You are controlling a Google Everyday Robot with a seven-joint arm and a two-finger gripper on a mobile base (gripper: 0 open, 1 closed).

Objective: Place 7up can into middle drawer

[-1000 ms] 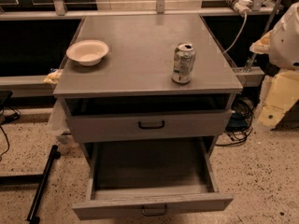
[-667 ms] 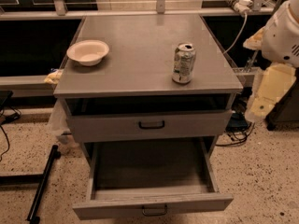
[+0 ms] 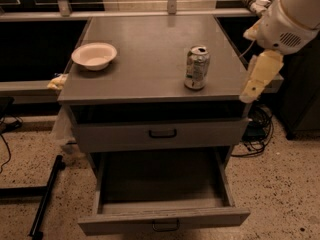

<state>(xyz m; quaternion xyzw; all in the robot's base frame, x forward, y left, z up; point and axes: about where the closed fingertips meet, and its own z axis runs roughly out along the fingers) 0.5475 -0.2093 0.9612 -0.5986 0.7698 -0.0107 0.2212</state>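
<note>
I will next grip the upper half of the 7up can (image 3: pixel 197 61) on the grey cabinet top.
The 7up can (image 3: pixel 197 68), dented and silvery with pale green print, stands upright on the right half of the grey cabinet top (image 3: pixel 145 79). The middle drawer (image 3: pixel 165 218) is the lower one; it is pulled out toward me and its inside shows nothing in it. My gripper (image 3: pixel 258 78) hangs at the cabinet's right edge, below the white arm housing (image 3: pixel 292 16). It is to the right of the can, apart from it, at about the can's height.
A cream bowl (image 3: pixel 94 55) sits on the top's left side. The upper drawer (image 3: pixel 161 134) is closed. Cables (image 3: pixel 257 131) lie on the floor at the right, and a black pole (image 3: pixel 46 196) at the left. A rail (image 3: pixel 150 15) runs behind the cabinet.
My arm and gripper have moved left and a little up, from beside the cabinet to its right edge, closer to the can. The can, bowl and drawers have not moved.
</note>
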